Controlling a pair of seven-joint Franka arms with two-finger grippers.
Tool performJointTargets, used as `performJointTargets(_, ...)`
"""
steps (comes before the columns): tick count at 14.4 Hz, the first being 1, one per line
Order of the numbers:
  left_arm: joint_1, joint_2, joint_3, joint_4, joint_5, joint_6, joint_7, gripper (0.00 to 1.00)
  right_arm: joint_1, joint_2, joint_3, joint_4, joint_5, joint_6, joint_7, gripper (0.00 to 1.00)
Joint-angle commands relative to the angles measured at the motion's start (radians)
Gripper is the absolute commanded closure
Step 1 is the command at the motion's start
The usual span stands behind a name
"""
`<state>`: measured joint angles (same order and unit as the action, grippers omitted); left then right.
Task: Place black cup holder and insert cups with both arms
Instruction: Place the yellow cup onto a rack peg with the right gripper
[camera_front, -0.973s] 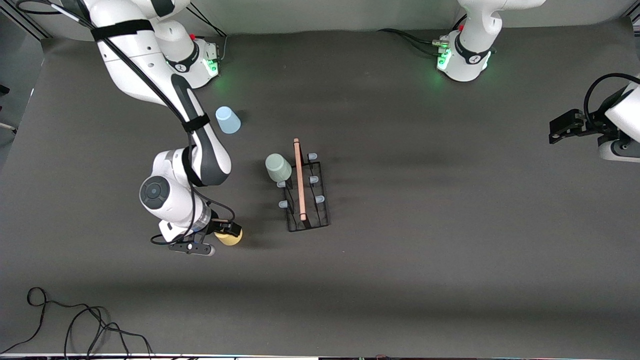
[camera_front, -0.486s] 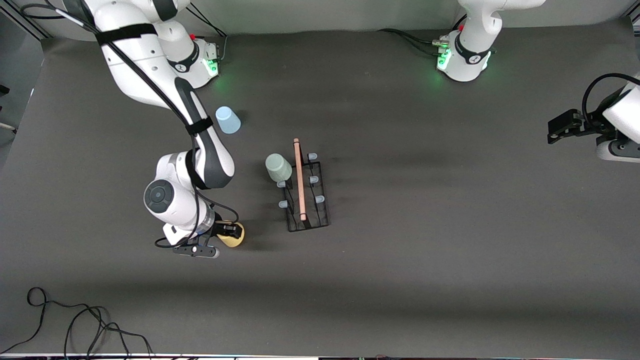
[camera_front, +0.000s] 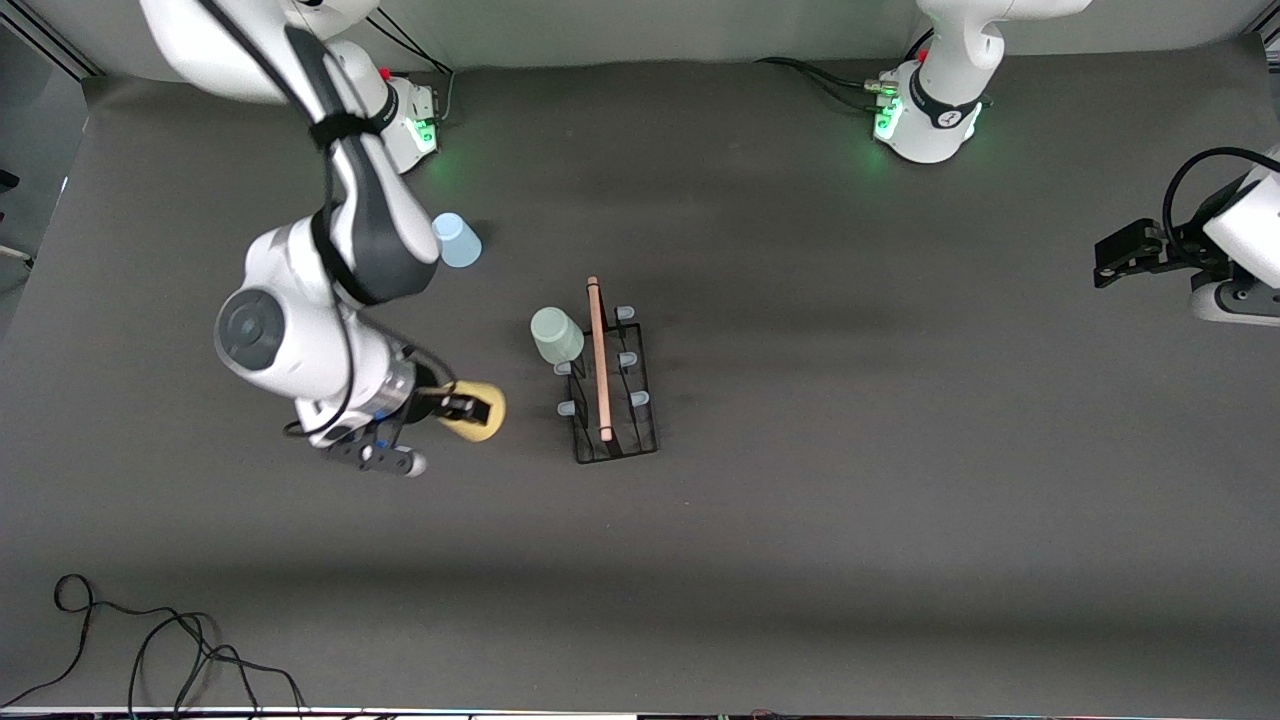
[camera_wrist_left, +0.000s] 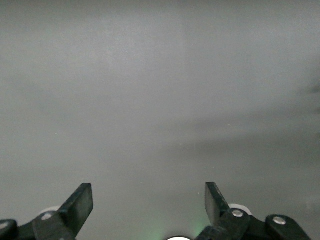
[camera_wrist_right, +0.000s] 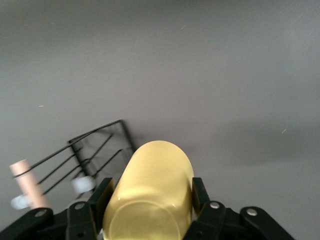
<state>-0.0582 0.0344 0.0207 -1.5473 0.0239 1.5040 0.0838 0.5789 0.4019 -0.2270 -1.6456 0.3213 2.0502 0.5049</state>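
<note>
The robot's right gripper will release the yellow cup on the far-end prong (camera_front: 575, 415) (camera_wrist_right: 84, 183) along the mint green cup's side of the rack.
The black cup holder (camera_front: 612, 385) stands mid-table with its wooden rod handle on top; it also shows in the right wrist view (camera_wrist_right: 92, 150). The mint green cup (camera_front: 556, 335) sits on a prong of the rack at the right arm's side. The light blue cup (camera_front: 456, 241) stands on the table farther from the front camera. My right gripper (camera_front: 462, 408) is shut on the yellow cup (camera_front: 480, 412), also in the right wrist view (camera_wrist_right: 150, 197), held in the air beside the rack. My left gripper (camera_wrist_left: 148, 200) is open and empty, waiting at the left arm's end of the table (camera_front: 1125, 255).
A black cable (camera_front: 150, 650) lies coiled at the table's near edge toward the right arm's end. Cables run along the table's edge by the arm bases (camera_front: 820, 75). Grey table surface (camera_front: 900, 450) stretches between the rack and the left arm.
My right gripper has lifted the yellow cup off the table and carried it up and toward the rack. The left arm has stayed in place.
</note>
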Motion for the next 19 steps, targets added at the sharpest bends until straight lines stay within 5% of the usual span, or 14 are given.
performJointTargets(1, -0.006, -0.007, 0.005, -0.004, 0.004, 0.008, 0.002, 0.0, 0.067, 0.027, -0.008, 0.052, 0.004, 0.002, 0.162, 1.0)
performJointTargets(12, -0.009, -0.004, 0.005, -0.007, 0.005, 0.013, -0.001, 0.0, 0.134, 0.181, -0.008, 0.147, 0.002, 0.111, 0.3, 1.0)
performJointTargets(13, -0.008, -0.001, 0.005, -0.007, 0.005, 0.015, -0.001, 0.0, 0.137, 0.183, -0.006, 0.147, 0.002, 0.111, 0.3, 0.88)
performJointTargets(14, -0.008, 0.001, 0.005, -0.007, 0.005, 0.013, 0.001, 0.0, 0.137, 0.183, -0.009, 0.147, 0.001, 0.11, 0.3, 0.05)
performJointTargets(19, -0.009, 0.002, 0.005, -0.002, 0.005, 0.018, 0.007, 0.0, 0.121, 0.095, -0.064, 0.184, -0.016, -0.077, 0.264, 0.0)
